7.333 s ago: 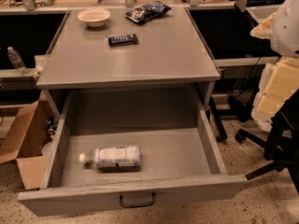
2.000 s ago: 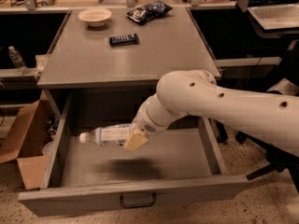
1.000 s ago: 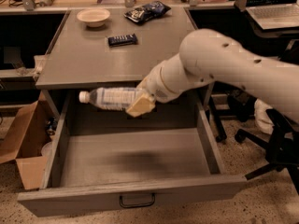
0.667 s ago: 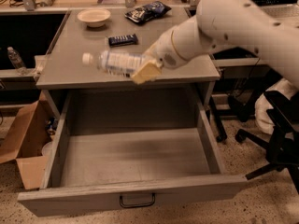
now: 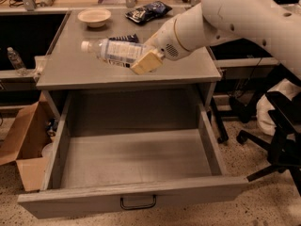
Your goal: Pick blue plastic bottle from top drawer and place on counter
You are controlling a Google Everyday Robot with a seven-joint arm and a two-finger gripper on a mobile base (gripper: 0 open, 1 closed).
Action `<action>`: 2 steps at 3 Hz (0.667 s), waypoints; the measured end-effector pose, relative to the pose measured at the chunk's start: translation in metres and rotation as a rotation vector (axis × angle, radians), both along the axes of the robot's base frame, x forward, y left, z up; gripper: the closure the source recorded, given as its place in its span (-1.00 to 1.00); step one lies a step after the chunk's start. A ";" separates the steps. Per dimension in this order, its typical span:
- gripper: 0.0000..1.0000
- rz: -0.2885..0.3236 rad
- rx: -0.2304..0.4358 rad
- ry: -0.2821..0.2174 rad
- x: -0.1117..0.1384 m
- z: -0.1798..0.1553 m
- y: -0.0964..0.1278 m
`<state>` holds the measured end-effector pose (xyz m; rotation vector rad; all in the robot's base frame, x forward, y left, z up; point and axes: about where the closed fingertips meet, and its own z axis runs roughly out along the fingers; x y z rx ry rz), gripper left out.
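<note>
I need to release the blue plastic bottle before the dark snack bag [image 5: 163, 47], beside the dark blue bar. The bottle is held sideways over the counter.
The blue plastic bottle [image 5: 113, 51], clear with a white cap and a pale label with dark blue print, lies sideways in the air over the counter [image 5: 80, 72], cap to the left. My gripper [image 5: 146, 59] is shut on the bottle's base end, with a tan finger [image 5: 146, 62] in front of it, and holds it a little above the counter's middle. My white arm reaches in from the upper right. The top drawer [image 5: 131, 161] stands pulled out below, with nothing in it, and its black handle [image 5: 138, 203] faces the front.
A white bowl [image 5: 94, 17] and a dark snack bag [image 5: 148, 10] sit at the counter's back. A flat dark blue bar [image 5: 127, 38] lies behind the bottle. A cardboard box [image 5: 21, 145] stands left of the drawer, an office chair [image 5: 277, 135] right. A thin clear bottle [image 5: 15, 60] stands far left.
My gripper has lifted the bottle out of the drawer and carried it up and back over the counter. The drawer now holds nothing.
</note>
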<state>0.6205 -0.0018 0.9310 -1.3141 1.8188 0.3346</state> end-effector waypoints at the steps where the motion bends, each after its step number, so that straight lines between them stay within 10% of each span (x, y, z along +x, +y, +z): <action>1: 1.00 -0.096 0.006 0.010 0.020 0.006 -0.010; 2: 1.00 -0.261 -0.002 0.063 0.084 0.004 -0.046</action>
